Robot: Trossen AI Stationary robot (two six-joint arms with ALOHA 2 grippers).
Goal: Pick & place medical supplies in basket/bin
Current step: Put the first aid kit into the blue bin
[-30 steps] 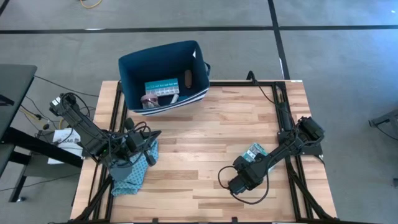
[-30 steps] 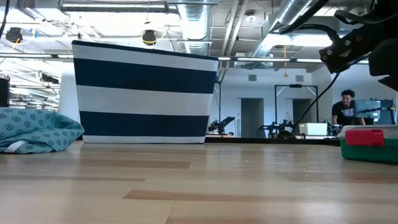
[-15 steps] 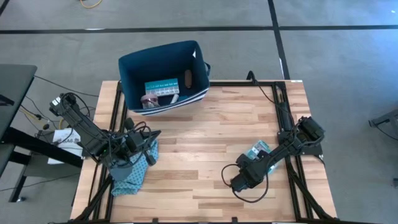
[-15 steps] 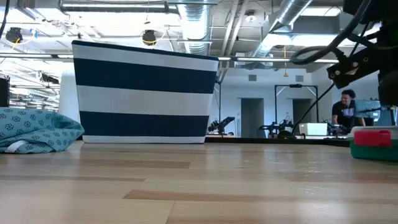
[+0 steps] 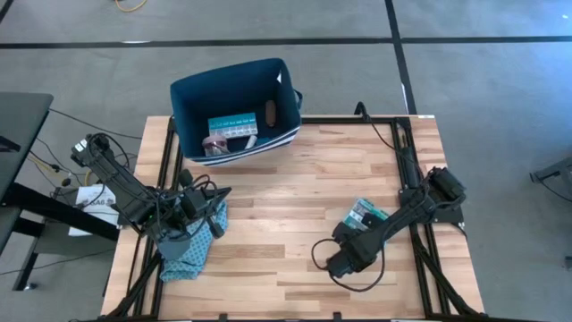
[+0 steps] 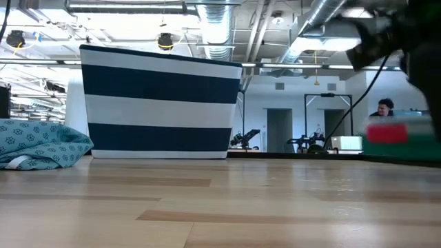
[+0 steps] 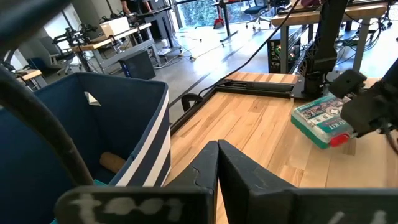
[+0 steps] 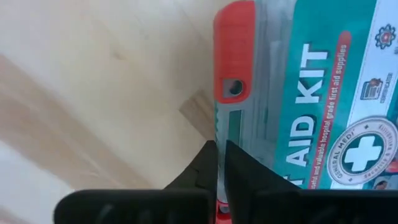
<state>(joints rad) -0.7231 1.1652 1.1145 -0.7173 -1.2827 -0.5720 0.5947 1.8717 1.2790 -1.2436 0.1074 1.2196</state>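
The AID KIT box will go down from my right gripper, and I should set it between the pill organiser and the bin's striped side point(image 5: 233, 143).
The teal-red-white flat box point(image 5: 364, 214), marked AID KIT point(image 8: 311, 106), is at the table's right, with my right gripper point(image 5: 356, 234) shut on it. It also shows in the left wrist view point(image 7: 320, 118) and blurred in the low view point(image 6: 396, 134). The navy bin point(image 5: 234, 107) stands at the far left with its striped wall point(image 6: 160, 103) toward the near edge. It holds the pill organiser point(image 5: 231, 125), the pink roll point(image 5: 214, 143) and the brown block point(image 5: 271, 114). My left gripper point(image 7: 217, 149) is shut and empty at the table's left. My right gripper has the box at its red-edged side point(image 8: 233, 74). The shut fingers point(image 8: 208, 168) point down from above, and a bit of red shows between them; they hide the exact spot. The box sits lifted off the table, printed face up.
A teal patterned cloth point(image 5: 189, 243) lies at the table's left under my left arm, also in the low view point(image 6: 38, 141). Bare wood lies between the bin and the box. A person point(image 6: 383, 114) stands in the room beyond the table.
My right gripper has gone a little toward the table's right edge and then back toward its left, carrying the box. The box has risen clear of the table in the low view.
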